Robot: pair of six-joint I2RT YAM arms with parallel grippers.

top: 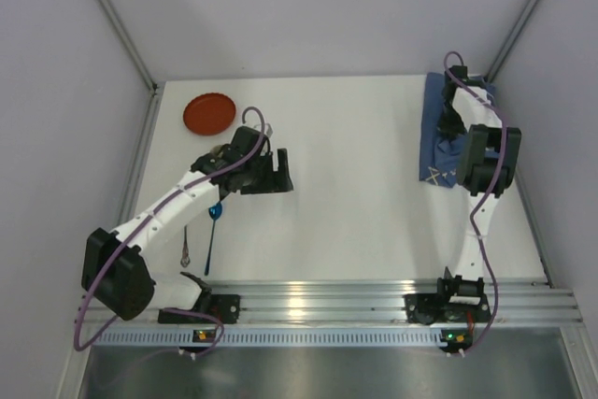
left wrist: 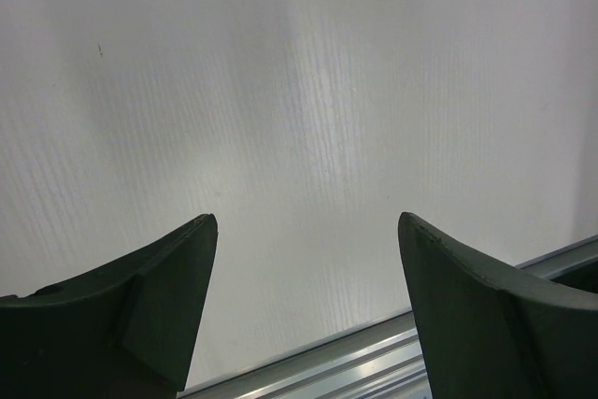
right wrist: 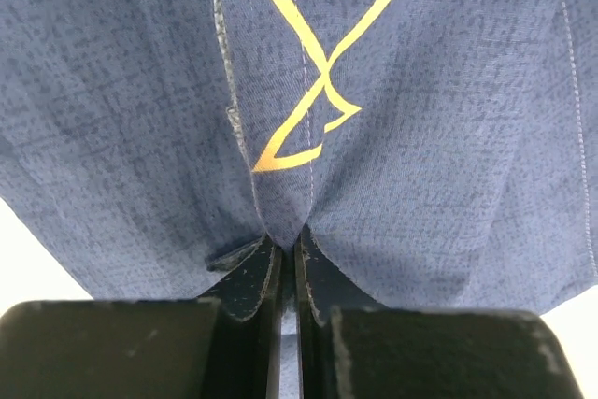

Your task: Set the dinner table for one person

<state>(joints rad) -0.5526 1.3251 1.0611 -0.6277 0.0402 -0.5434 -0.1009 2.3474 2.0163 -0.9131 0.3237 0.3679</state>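
Note:
Next, I let go of the blue placemat, now bunched at the tabletop's far edge, with my right gripper on the bare middle of the white tabletop (top: 327, 202), next to the blue-handled spoon.
The dinner table (top: 355, 184) is a large white tabletop. A blue cloth placemat (top: 435, 142) with yellow line drawings lies bunched at its far right edge. My right gripper (top: 452, 130) is shut on a fold of that placemat (right wrist: 420, 137); in the right wrist view the gripper (right wrist: 290, 248) has the cloth pinched between its closed fingers. My left gripper (top: 277, 173) is open and empty above the left middle of the table; the left wrist view shows the gripper (left wrist: 308, 231) over bare tabletop (left wrist: 299, 91). A red plate (top: 209, 114) sits at the far left.
A blue-handled spoon (top: 212, 235) and a thin metal utensil (top: 187, 240) lie near the left arm, at the front left. An aluminium rail (top: 374, 301) runs along the table's near edge and also shows in the left wrist view (left wrist: 374, 352). Grey walls close in both sides.

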